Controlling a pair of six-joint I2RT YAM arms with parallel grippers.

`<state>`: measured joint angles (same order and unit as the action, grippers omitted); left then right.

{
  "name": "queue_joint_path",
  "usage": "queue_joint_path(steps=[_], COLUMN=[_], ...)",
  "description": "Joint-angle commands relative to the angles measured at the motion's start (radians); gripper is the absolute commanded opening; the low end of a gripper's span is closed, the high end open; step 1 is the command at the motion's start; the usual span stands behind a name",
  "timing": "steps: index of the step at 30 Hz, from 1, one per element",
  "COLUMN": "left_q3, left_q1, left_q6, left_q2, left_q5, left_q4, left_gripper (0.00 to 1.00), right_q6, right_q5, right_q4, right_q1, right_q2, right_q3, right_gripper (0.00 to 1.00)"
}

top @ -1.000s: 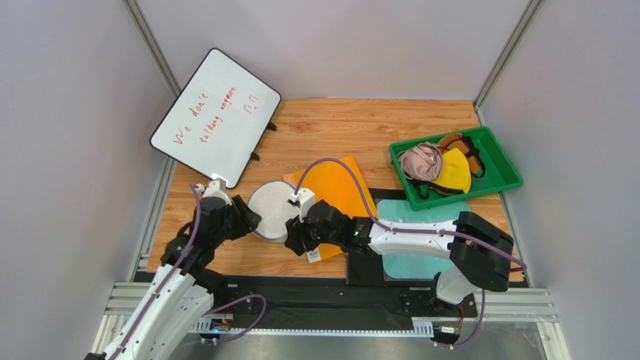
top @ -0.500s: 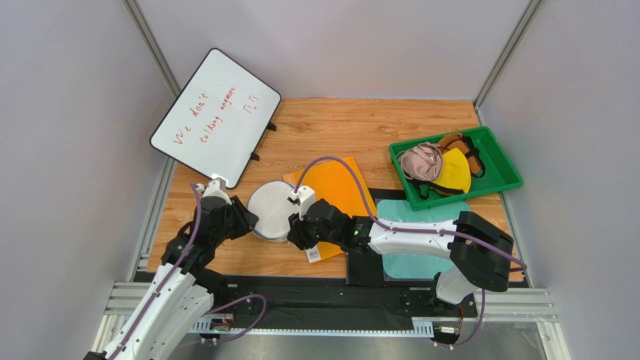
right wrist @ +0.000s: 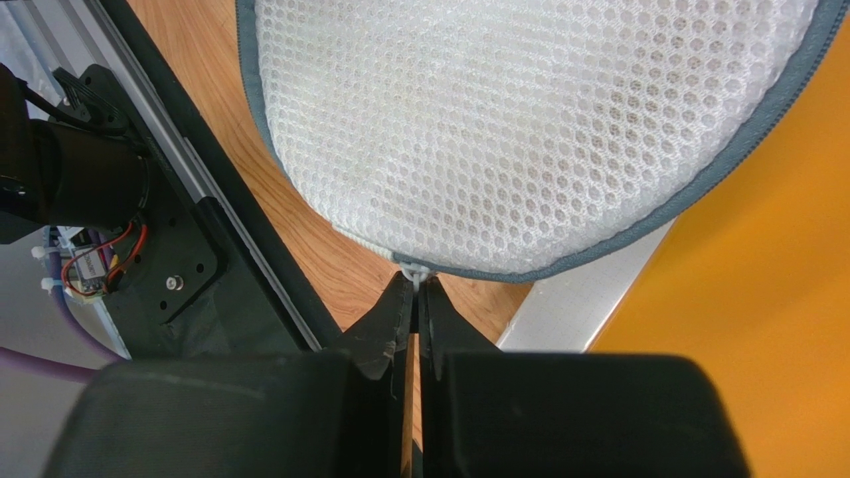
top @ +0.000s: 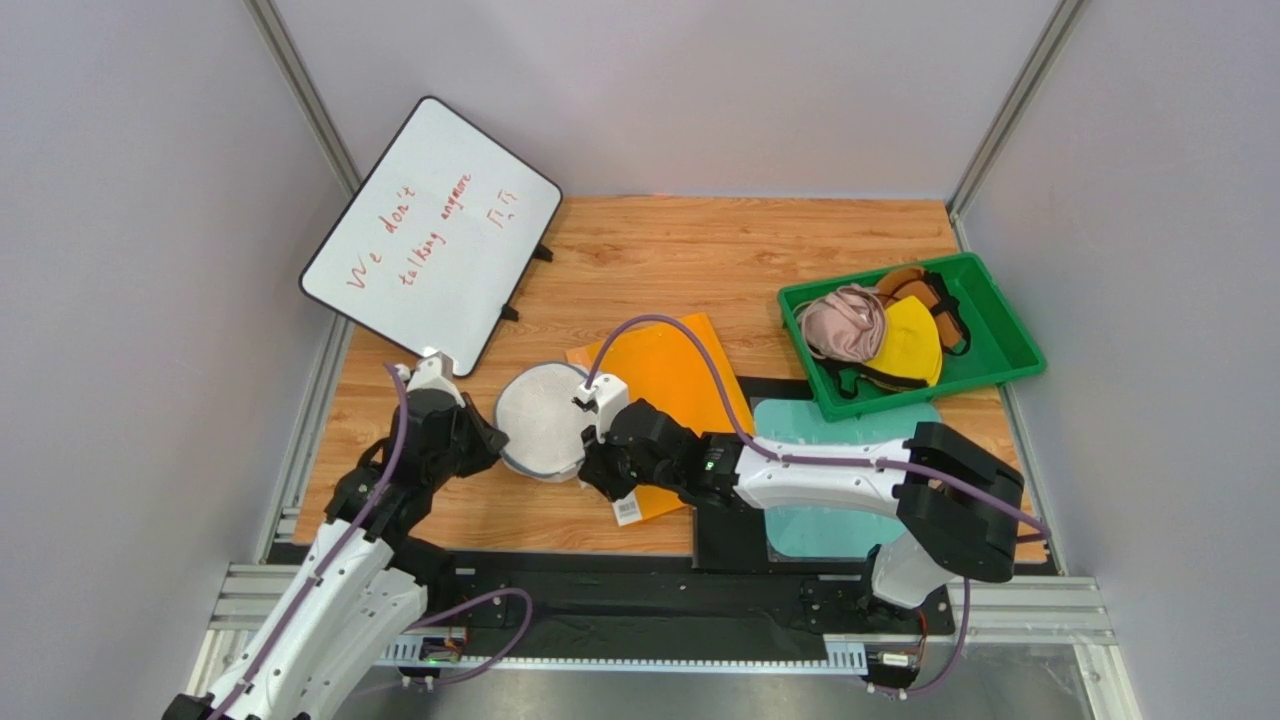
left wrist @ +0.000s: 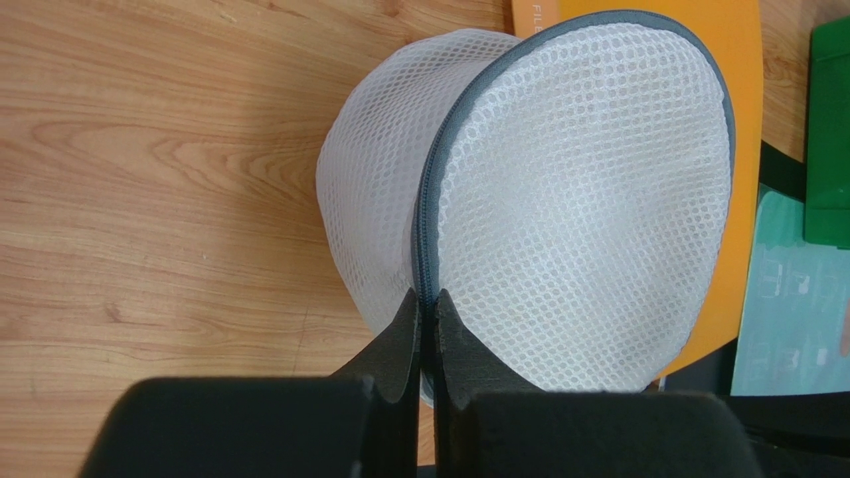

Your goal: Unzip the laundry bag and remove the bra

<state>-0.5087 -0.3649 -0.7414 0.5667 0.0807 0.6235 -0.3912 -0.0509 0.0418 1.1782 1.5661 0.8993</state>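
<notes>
I will open my left gripper and pinch the zipper rim closer to the zipper pull [top: 558, 479], because a long part of the zipper rim separates its hold from my right gripper.
The laundry bag [top: 544, 420], a round white mesh drum with a grey zipper rim, lies on the wooden table between my two arms, partly on an orange sheet [top: 672, 375]. At the bag's left edge my left gripper [top: 489, 446] is shut on the zipper rim [left wrist: 427, 239], its tips [left wrist: 426, 297] pinching the seam. My right gripper [top: 589, 453] is at the bag's near right edge, shut on the small pale zipper pull [right wrist: 415, 270] that sticks out between its tips [right wrist: 416, 286]. The zipper looks closed. The bra is hidden; nothing shows through the mesh [right wrist: 519, 119].
A green tray [top: 1007, 353] at the right holds pink, yellow and brown garments. A teal mat [top: 842, 435] lies by the right arm. A whiteboard [top: 431, 233] leans at the back left. The black base rail [right wrist: 200, 249] runs close in front of the right gripper.
Both grippers have gone from open to shut, the left onto the bag's zipper rim, the right onto the zipper pull. The bag has hardly moved.
</notes>
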Motion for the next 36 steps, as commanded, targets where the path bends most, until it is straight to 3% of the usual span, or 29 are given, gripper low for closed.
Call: queue_joint_path(steps=[1, 15, 17, 18, 19, 21, 26, 32, 36], left_q3=[-0.079, -0.212, -0.224, -0.226, -0.228, -0.212, -0.134, -0.117, -0.114], left_q1=[0.006, 0.067, 0.066, 0.067, 0.066, 0.067, 0.052, 0.026, 0.026], left_q6=[0.069, 0.188, 0.182, 0.181, 0.18, 0.165, 0.085, 0.036, 0.024], left_q2=[0.044, 0.265, 0.263, 0.253, 0.242, 0.204, 0.089, -0.057, -0.064], left_q5=[0.059, 0.005, -0.03, -0.048, -0.074, -0.096, -0.148, -0.084, -0.075], left_q4=[0.007, -0.044, -0.038, -0.03, -0.022, 0.007, 0.044, 0.188, 0.205], left_gripper=[0.0, 0.03, 0.21, 0.48, 0.6, 0.74, 0.75, 0.75, 0.75], right_q6=[0.015, -0.061, -0.09, -0.1, -0.112, -0.138, -0.189, -0.244, -0.258], right_q5=[-0.015, 0.1, 0.094, 0.089, 0.079, 0.077, 0.056, -0.056, -0.069], right_q4=[-0.002, 0.072, 0.092, 0.099, 0.116, 0.133, 0.165, 0.144, 0.147], right_q1=[0.005, 0.005, 0.005, 0.005, 0.005, 0.006, 0.012, 0.023, 0.024], right_q2=[-0.067, -0.081, -0.075, -0.066, -0.061, -0.046, 0.006, 0.028, 0.035], right_q3=[0.004, -0.051, -0.043, -0.04, -0.036, -0.02, 0.03, 0.064, 0.075], right_gripper=[0.0, 0.0, 0.0, 0.0, 0.0, 0.0, 0.0, 0.0, 0.0])
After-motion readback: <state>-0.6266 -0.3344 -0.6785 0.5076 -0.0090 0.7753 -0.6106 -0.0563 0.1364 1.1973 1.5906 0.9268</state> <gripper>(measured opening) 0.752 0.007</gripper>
